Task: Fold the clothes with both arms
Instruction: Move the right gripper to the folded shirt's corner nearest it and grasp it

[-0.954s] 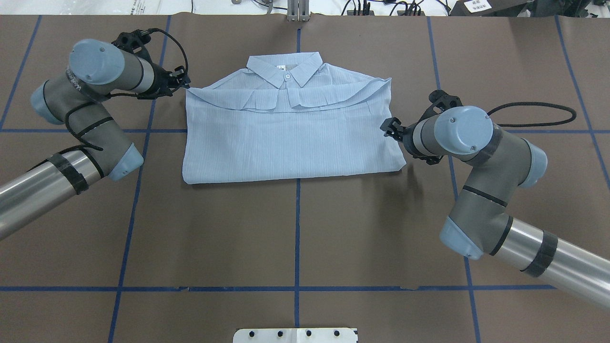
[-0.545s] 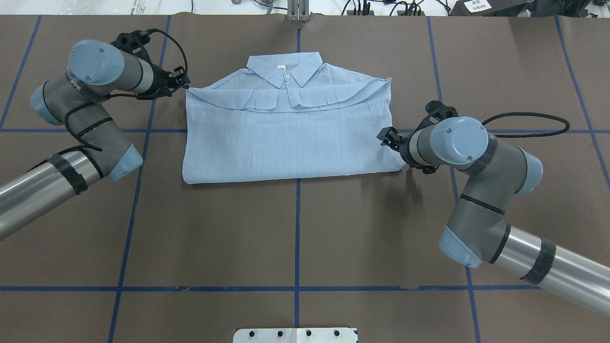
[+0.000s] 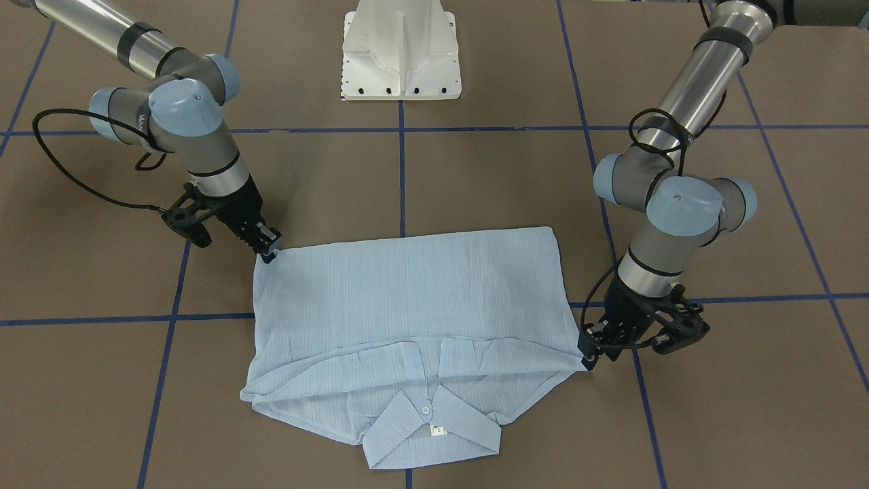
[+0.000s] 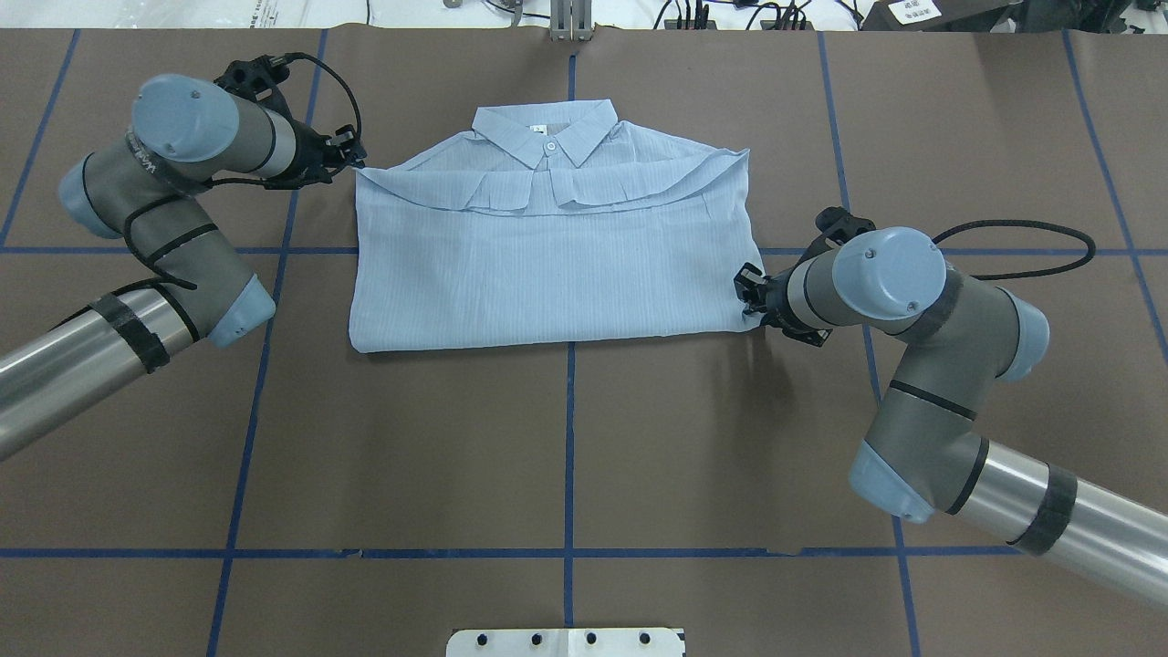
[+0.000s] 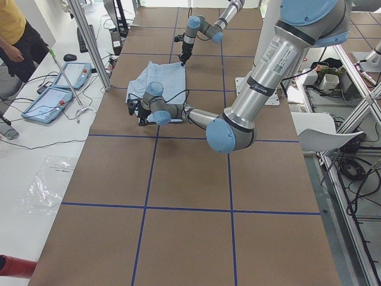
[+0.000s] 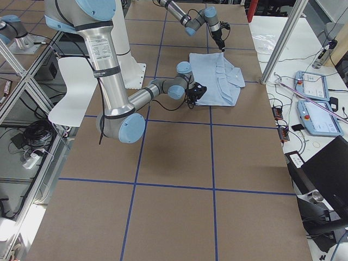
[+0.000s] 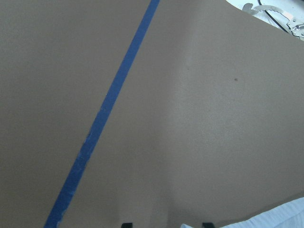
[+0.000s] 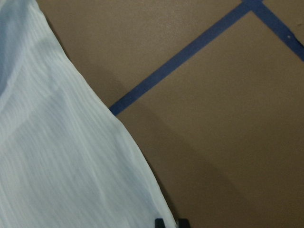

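Note:
Next, I let go of the pale blue shirt's corner with my right gripper on the bare brown table [image 3: 298, 60] beside the white pedestal base.
The pale blue shirt [image 4: 547, 265] lies folded flat on the brown table, its collar [image 4: 547, 132] at the far side. My left gripper [image 4: 354, 162] sits low at the shirt's far left shoulder corner. In the left wrist view its fingertips [image 7: 126, 224] stand well apart, with the tip of the shirt [image 7: 285, 216]'s corner between them, so it is open. My right gripper [image 4: 744, 297] is down on the near right corner. In the right wrist view its tips [image 8: 159, 222] are close together at the shirt's edge [image 8: 57, 156]. From the front, the right gripper [image 3: 268, 252] touches that corner.
Blue tape lines [image 4: 570, 438] cross the brown table cover. The white pedestal base [image 3: 400, 54] stands at the robot's side. A person [image 5: 18, 30] and two tablets [image 5: 59, 89] are off the table's far edge. A black cable [image 4: 1013, 228] loops behind the right wrist.
My right gripper has moved along the shirt's right edge toward the robot and dropped onto the near right corner. The left arm and the shirt have stayed put.

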